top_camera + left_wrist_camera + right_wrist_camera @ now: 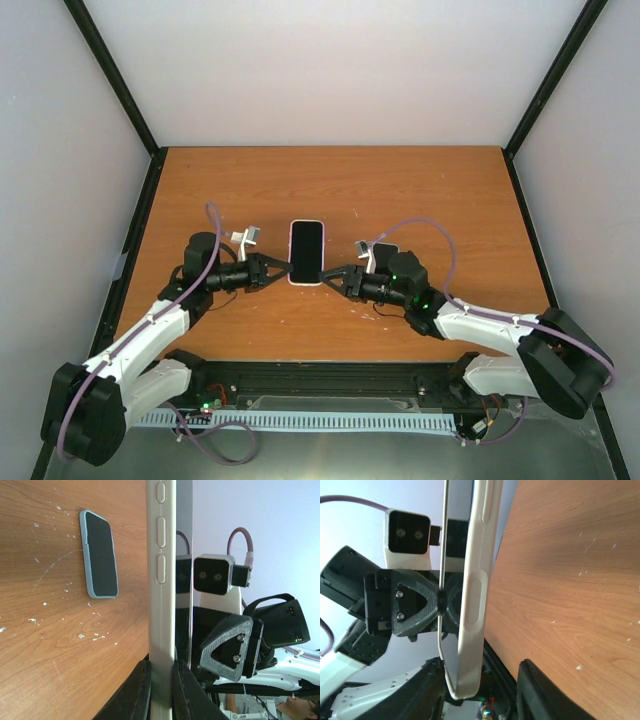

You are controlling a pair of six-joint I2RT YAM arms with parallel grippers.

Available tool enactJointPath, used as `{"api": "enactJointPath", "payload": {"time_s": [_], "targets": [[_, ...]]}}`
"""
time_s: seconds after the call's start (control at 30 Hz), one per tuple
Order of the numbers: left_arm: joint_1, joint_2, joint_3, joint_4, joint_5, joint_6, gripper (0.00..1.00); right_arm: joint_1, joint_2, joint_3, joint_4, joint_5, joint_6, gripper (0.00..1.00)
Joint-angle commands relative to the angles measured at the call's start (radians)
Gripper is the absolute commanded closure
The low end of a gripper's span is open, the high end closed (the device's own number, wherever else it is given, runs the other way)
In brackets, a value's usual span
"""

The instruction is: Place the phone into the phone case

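Next, my left gripper sets the whitish-rimmed phone down flat on the wood (324, 266) beside the pale sky-blue phone case and lets go of it there.
The pale sky-blue phone case (100, 554) lies flat on the table, and a glossy black face fills it; I take this for the phone seated in it. In the top view only its dark end (386, 248) shows behind the right wrist. A different phone, dark-screened with a whitish rim (306, 252), is held above the table between both arms. My left gripper (285, 268) is shut on its left edge (161, 580), seen close in the left wrist view (161, 690). My right gripper (335, 272) is open; its fingers straddle the rim's right edge (475, 580) without closing on it (480, 692).
The wooden table (330, 185) has white walls on three sides with black frame posts. White flecks and scratches mark the wood near the blue case. The arm bases and a cable tray (320, 415) run along the near edge.
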State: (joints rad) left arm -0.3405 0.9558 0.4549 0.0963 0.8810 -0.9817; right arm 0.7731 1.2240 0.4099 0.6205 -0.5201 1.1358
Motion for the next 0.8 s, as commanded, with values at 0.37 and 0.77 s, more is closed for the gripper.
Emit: {"api": "enactJointPath", "payload": {"time_s": [0.37, 0.77], "targets": [[0.002, -0.022, 0.031, 0.024, 0.197, 0.123, 1.0, -0.089, -0.032, 0.167, -0.202, 0.065, -0.089, 0.53], [0.002, -0.009, 0.068, -0.088, 0.172, 0.196, 1.0, -0.123, 0.009, 0.234, -0.207, 0.069, -0.114, 0.91]]}}
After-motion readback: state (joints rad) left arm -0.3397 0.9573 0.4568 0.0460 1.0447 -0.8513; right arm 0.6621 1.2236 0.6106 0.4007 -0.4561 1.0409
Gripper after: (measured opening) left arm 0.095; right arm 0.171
